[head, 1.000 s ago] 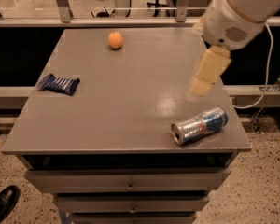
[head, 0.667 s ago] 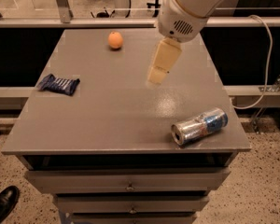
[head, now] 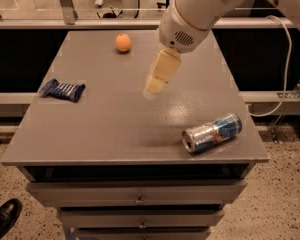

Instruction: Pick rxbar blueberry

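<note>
Next, my gripper needs to go to the middle of the rxbar blueberry (head: 63,90) and close there, leaving both ends of the wrapper sticking out.
The rxbar blueberry (head: 63,90), a flat dark blue wrapper with pale stripes, lies at the left edge of the grey table (head: 115,124). My gripper (head: 151,90) hangs from the white arm above the table's middle, well to the right of the bar and apart from it. Its cream fingers (head: 160,74) point down and to the left, with nothing in them.
An orange fruit (head: 123,42) sits at the table's back. A silver-and-blue drink can (head: 212,132) lies on its side near the front right corner. Drawers are below the tabletop. A cable (head: 285,69) hangs at the right. A shoe (head: 4,218) is on the floor at the lower left.
My arm has swung left across the table, from above the right side toward the middle, closer to the bar. The bar, orange and can have not moved.
</note>
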You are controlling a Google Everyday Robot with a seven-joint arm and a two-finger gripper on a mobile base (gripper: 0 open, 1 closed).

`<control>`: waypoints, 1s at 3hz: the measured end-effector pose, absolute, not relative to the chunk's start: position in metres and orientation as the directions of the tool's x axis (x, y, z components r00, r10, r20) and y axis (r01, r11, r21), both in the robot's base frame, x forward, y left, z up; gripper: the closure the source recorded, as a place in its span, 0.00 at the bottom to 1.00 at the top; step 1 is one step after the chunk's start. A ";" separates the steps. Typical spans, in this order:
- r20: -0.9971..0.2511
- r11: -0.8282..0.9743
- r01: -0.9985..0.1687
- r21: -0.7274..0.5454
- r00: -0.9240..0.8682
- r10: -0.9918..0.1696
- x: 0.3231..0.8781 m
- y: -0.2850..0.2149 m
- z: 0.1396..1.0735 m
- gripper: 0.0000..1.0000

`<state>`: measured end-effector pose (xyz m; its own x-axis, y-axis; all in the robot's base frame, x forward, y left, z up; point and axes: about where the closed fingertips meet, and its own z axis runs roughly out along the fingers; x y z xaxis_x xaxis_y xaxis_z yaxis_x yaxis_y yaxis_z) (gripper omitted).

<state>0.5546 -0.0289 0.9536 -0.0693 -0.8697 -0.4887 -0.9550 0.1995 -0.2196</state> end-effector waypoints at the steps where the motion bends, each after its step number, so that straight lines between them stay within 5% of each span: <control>1: -0.594 0.242 -0.950 -0.199 -0.080 -0.801 0.589 0.015 0.932 0.00; 3: -0.675 0.178 -0.974 -0.141 -0.038 -0.737 0.628 0.130 0.905 0.00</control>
<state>0.6285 0.1297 0.9049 -0.0376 -0.7372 -0.6747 -0.9739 0.1784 -0.1407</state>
